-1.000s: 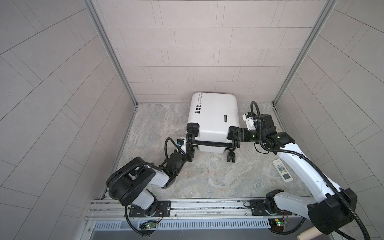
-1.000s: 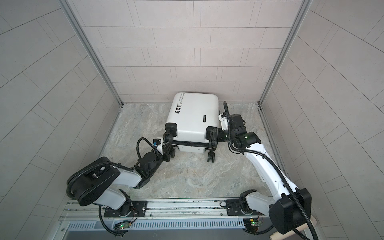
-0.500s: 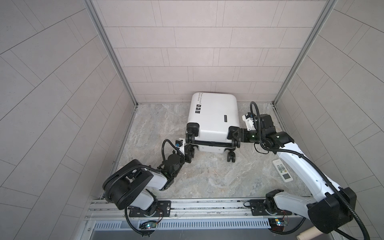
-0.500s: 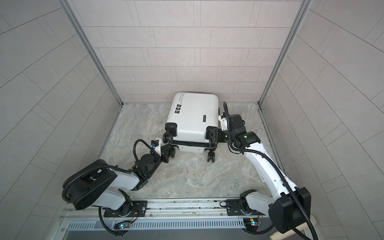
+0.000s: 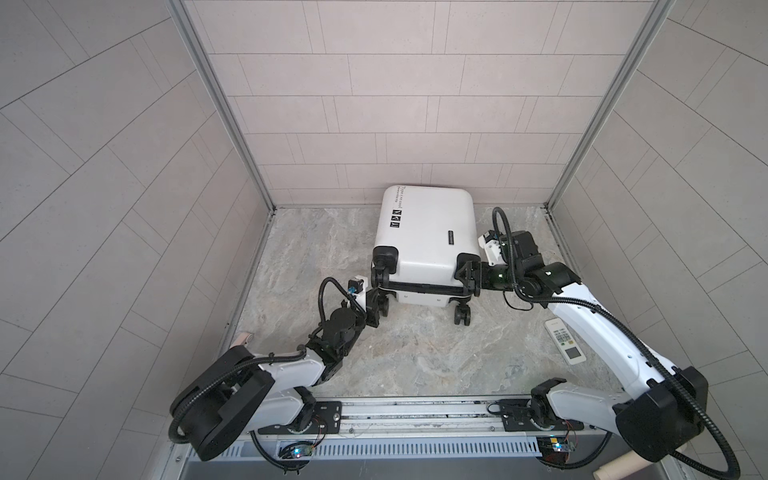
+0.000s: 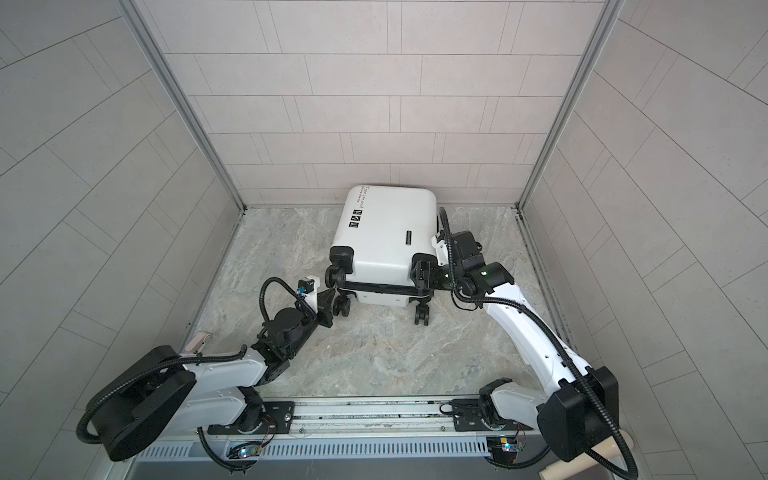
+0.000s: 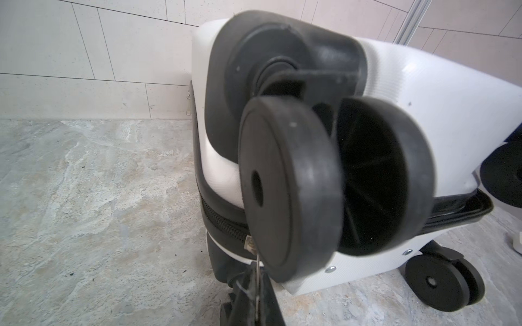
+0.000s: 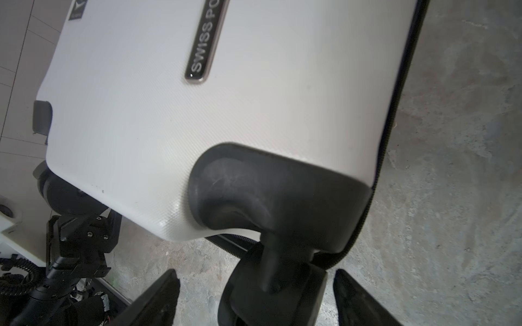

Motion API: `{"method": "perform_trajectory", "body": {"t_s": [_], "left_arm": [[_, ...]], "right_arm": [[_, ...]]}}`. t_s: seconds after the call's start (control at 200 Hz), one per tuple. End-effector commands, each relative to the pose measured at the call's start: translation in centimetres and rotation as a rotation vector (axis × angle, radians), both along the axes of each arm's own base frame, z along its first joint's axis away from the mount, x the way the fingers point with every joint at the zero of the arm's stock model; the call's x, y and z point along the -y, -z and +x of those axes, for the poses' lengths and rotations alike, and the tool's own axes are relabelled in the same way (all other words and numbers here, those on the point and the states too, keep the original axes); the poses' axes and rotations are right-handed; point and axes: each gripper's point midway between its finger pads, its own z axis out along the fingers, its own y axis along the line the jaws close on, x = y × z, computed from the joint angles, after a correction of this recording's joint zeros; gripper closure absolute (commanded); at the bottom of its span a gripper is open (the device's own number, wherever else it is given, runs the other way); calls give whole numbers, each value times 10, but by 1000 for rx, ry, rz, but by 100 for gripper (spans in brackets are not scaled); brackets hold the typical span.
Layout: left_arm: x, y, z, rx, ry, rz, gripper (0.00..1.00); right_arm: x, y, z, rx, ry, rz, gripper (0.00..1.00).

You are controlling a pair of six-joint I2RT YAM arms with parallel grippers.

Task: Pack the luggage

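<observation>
The zipper pull at the luggage's corner is under a caster, so next my right gripper closes on the opposite caster [image 8: 273, 288] and steadies the luggage before my left gripper pulls.
The luggage [image 5: 424, 232] [image 6: 386, 232], a white hard shell with black wheels, lies flat near the back wall. My left gripper [image 5: 372, 307] [image 6: 329, 309] [image 7: 255, 268] sits at its near left corner under a caster [image 7: 291, 197]. It is shut on the thin metal zipper pull [image 7: 256, 278], which hangs from the black zipper band [image 7: 223, 223]. My right gripper [image 5: 467, 278] [image 6: 419, 276] [image 8: 255, 272] is open at the near right corner. Its fingers [image 8: 158, 299] stand apart on either side of a caster [image 8: 276, 296], touching nothing.
A white remote control [image 5: 565, 343] lies on the stone floor right of the luggage, beside the right arm. A pinkish object [image 5: 242, 338] [image 6: 198, 341] lies at the left floor edge. Tiled walls close in on three sides, with the rail at the front.
The right gripper's jaws have spread wider around the caster. The left arm has drawn back slightly toward the front left, still shut on the zipper pull.
</observation>
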Motion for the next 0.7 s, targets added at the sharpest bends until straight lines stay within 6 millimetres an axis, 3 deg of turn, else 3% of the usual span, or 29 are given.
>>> {"method": "perform_trajectory", "body": {"t_s": [0.0,0.28,0.48,0.696], "left_arm": [[2,-13,2,32,3,8,100],[6,-18,-1,32,34,1,100],[7,-20,-6,27,52,18,100],[16,-28,-11,43,78,42,100]], "right_arm": [[0,10,-2,-32,25,-21,13],[0,23,0,-60,33,-48,15],[0,31,2,-75,48,-51,43],[-16,24,4,-64,18,-32,66]]}}
